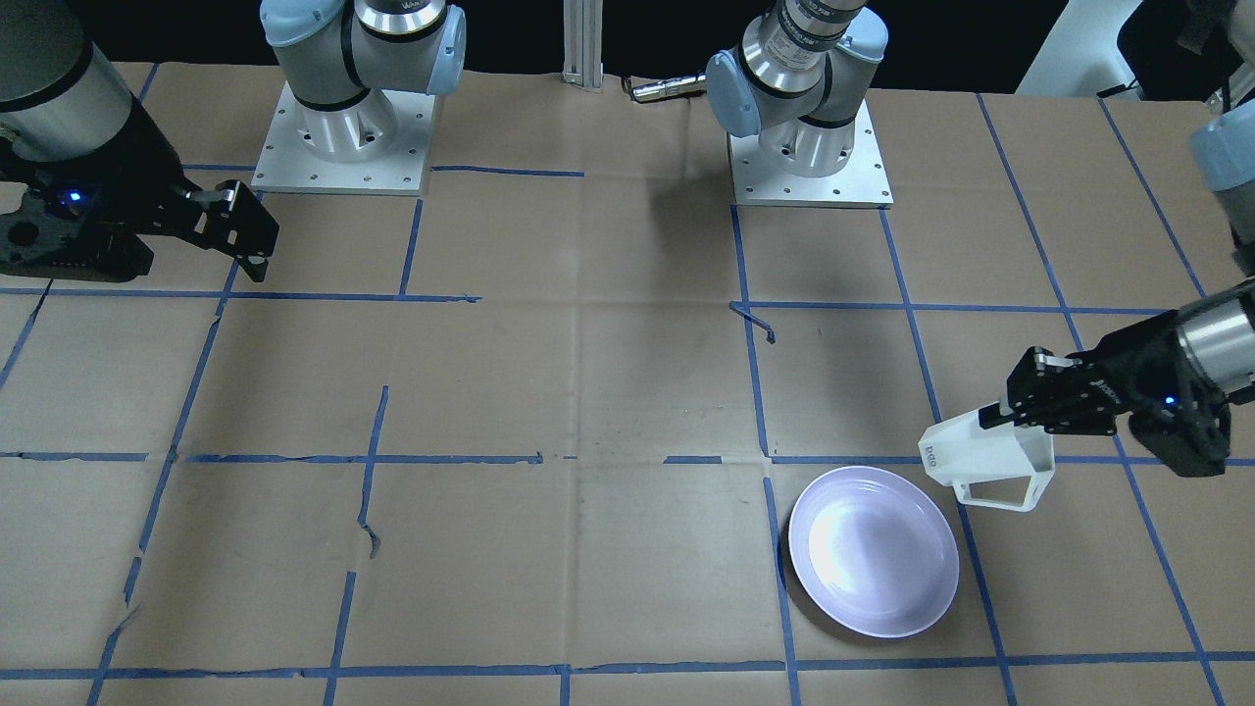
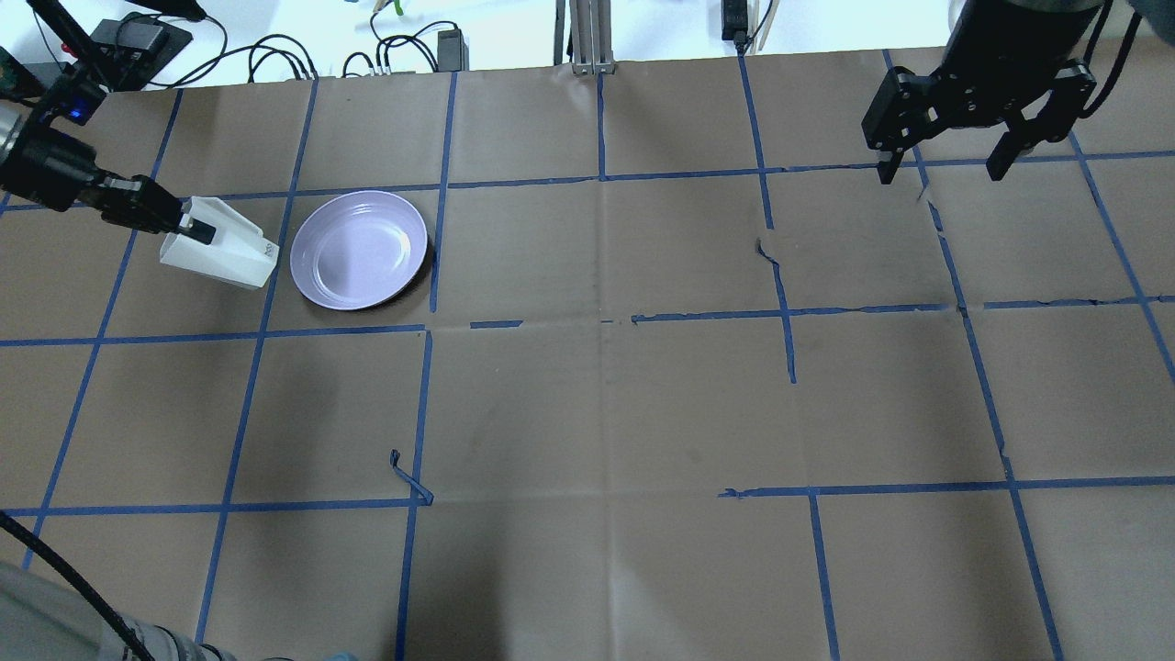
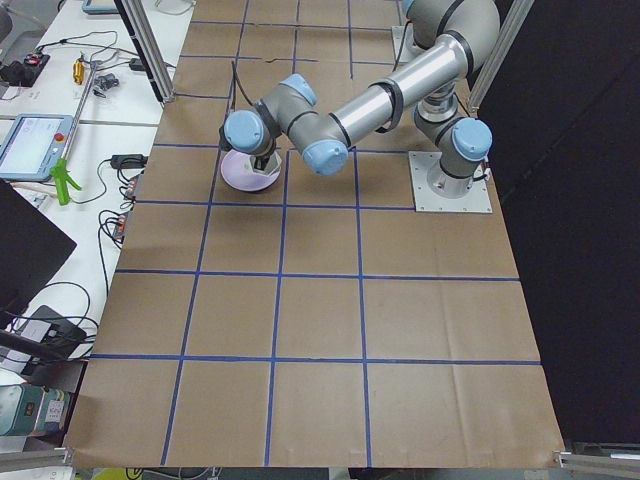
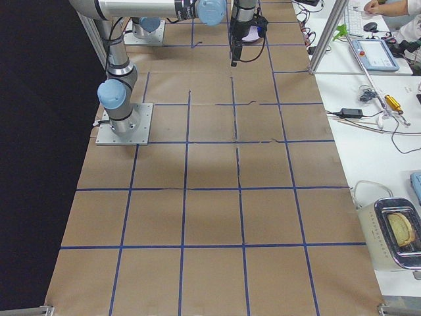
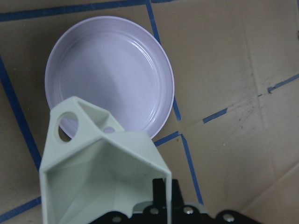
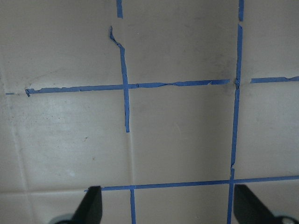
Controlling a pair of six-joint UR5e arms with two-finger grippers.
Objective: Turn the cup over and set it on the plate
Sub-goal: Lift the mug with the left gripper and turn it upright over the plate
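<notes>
My left gripper needs to release the white faceted cup on the middle of the lavender-white plate (image 1: 879,548) (image 5: 110,80).
The white faceted cup (image 1: 985,461) is tipped on its side in the air, base toward the plate, handle hanging down. My left gripper (image 1: 992,416) is shut on its rim wall, one finger inside the mouth and one outside. The lavender-white plate (image 1: 873,551) lies flat on the table just beside and below the cup. In the overhead view the cup (image 2: 225,248) hangs left of the plate (image 2: 360,249). The left wrist view looks into the cup's open mouth (image 5: 100,172) with the plate (image 5: 110,79) beyond. My right gripper (image 2: 945,170) is open and empty, raised at the far right.
The brown paper table carries a blue tape grid with a loose curl of tape (image 1: 755,319). The two arm bases (image 1: 338,127) (image 1: 809,147) stand at the robot's side. Cables and boxes (image 2: 404,50) lie beyond the far edge.
</notes>
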